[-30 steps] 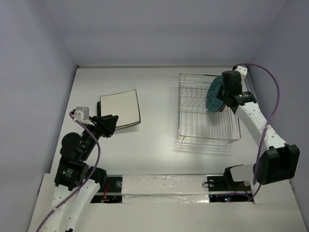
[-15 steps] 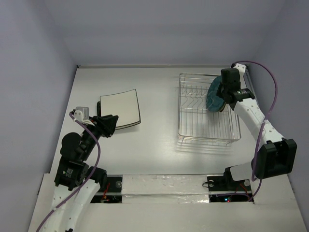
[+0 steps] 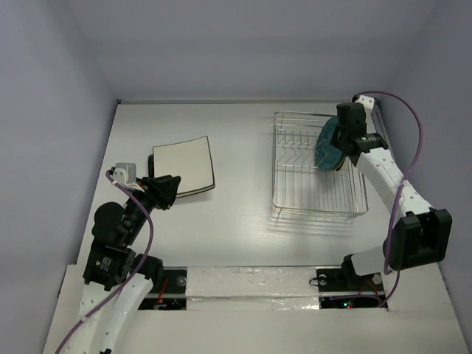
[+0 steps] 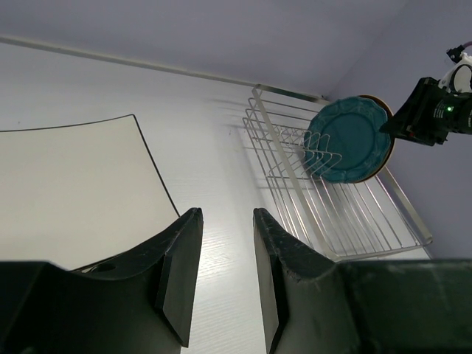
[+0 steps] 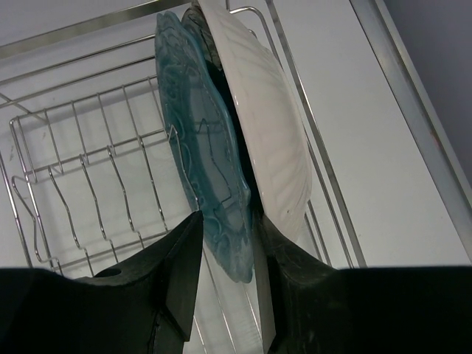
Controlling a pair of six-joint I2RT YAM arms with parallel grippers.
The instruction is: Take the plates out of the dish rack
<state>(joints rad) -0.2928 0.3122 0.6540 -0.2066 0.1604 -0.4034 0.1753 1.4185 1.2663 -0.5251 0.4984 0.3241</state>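
My right gripper needs to close on the teal plate's upper rim (image 3: 336,140) (image 5: 247,227). It will leave the white ribbed plate behind that one in the dish rack.
The silver wire dish rack (image 3: 317,208) stands at the right of the table. A teal scalloped plate (image 3: 326,144) stands upright among its far-right tines, with a white ribbed plate (image 5: 271,125) leaning against its back. My right gripper (image 5: 228,225) is open and straddles the teal plate's (image 5: 203,140) lower rim; one finger is in front of it, the other between the two plates. A square cream plate with a dark rim (image 3: 183,166) lies flat at centre left. Just in front of that plate my left gripper (image 3: 169,189) hangs open and empty.
A purple cable loops over the right arm (image 3: 402,199). The side walls stand close to the rack on the right and to the left arm. In the left wrist view the rack (image 4: 354,221) and teal plate (image 4: 350,141) sit far off to the right.
The right wrist has shifted slightly further back and in over the rack's far-right corner. The left arm and the plates have not moved.
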